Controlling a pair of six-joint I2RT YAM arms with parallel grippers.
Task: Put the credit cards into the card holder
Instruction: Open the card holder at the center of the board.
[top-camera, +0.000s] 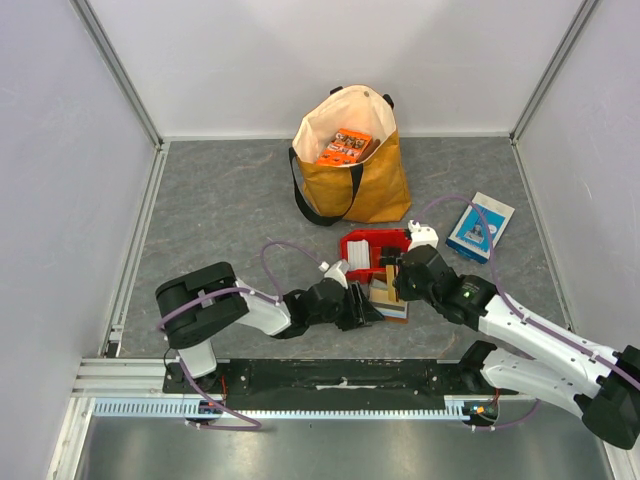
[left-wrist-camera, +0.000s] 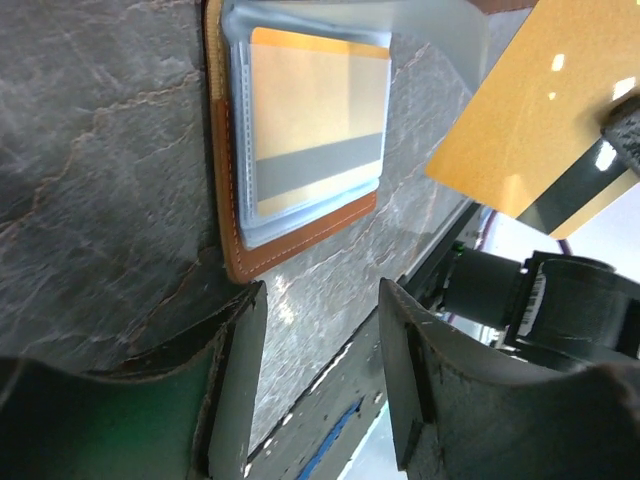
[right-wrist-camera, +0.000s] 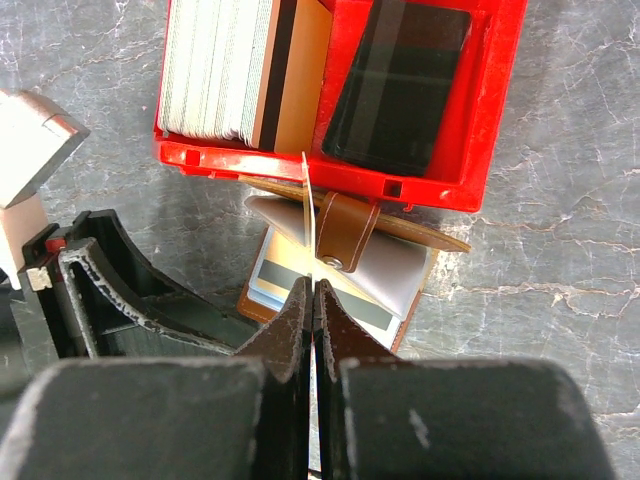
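Observation:
The cover of the card holder is leaning on the red bin, so I should pinch a clear sleeve (right-wrist-camera: 393, 284) with my left gripper and pull the holder away before the card goes in.
The brown leather card holder (right-wrist-camera: 415, 285) lies open on the table against the near wall of the red bin (right-wrist-camera: 480, 130), its snap tab (right-wrist-camera: 345, 228) folded over the clear sleeves. One card (left-wrist-camera: 315, 130) with a grey stripe sits in a sleeve. My right gripper (right-wrist-camera: 313, 290) is shut on a thin orange-faced card (right-wrist-camera: 307, 215), held on edge just above the holder; it also shows in the left wrist view (left-wrist-camera: 530, 115). My left gripper (left-wrist-camera: 320, 335) is open and empty, low on the table beside the holder's brown edge (left-wrist-camera: 232, 210). A stack of cards (right-wrist-camera: 220, 70) and a dark card (right-wrist-camera: 400, 80) stand in the bin.
A yellow tote bag (top-camera: 355, 170) with orange packets stands behind the bin. A blue-and-white box (top-camera: 480, 227) lies to the right. The two grippers (top-camera: 365, 303) (top-camera: 397, 277) are close together over the holder (top-camera: 388, 303), near the table's front rail.

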